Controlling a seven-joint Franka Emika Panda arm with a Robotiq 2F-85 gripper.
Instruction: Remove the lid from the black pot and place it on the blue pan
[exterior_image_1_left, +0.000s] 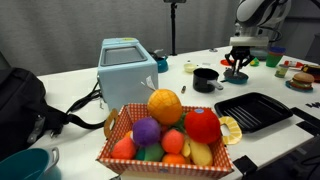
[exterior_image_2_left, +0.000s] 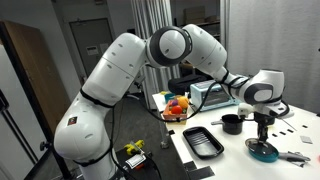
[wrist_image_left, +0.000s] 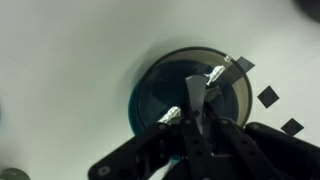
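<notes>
My gripper is going to let go of the knob on the dark-grey lid, with the lid resting across the top of the blue pan (exterior_image_1_left: 234, 77) (wrist_image_left: 197, 98).
My gripper (wrist_image_left: 195, 95) is shut on the knob of the dark-grey lid (wrist_image_left: 165, 85). The lid hangs over the blue pan, whose blue rim (wrist_image_left: 134, 102) shows round its left side in the wrist view. I cannot tell whether the lid touches the pan. In both exterior views the gripper (exterior_image_1_left: 238, 68) (exterior_image_2_left: 262, 133) points straight down over the blue pan (exterior_image_1_left: 238, 77) (exterior_image_2_left: 262, 151) on the white table. The black pot (exterior_image_1_left: 205, 78) (exterior_image_2_left: 232, 123) stands uncovered a short way beside it.
A black ridged grill tray (exterior_image_1_left: 255, 110) lies near the pot. A pale blue toaster (exterior_image_1_left: 128, 65) stands further off, and a basket of toy fruit (exterior_image_1_left: 165, 135) fills the front. A toy burger (exterior_image_1_left: 300, 80) sits by the table's far edge. Black square markers (wrist_image_left: 268, 97) lie beside the pan.
</notes>
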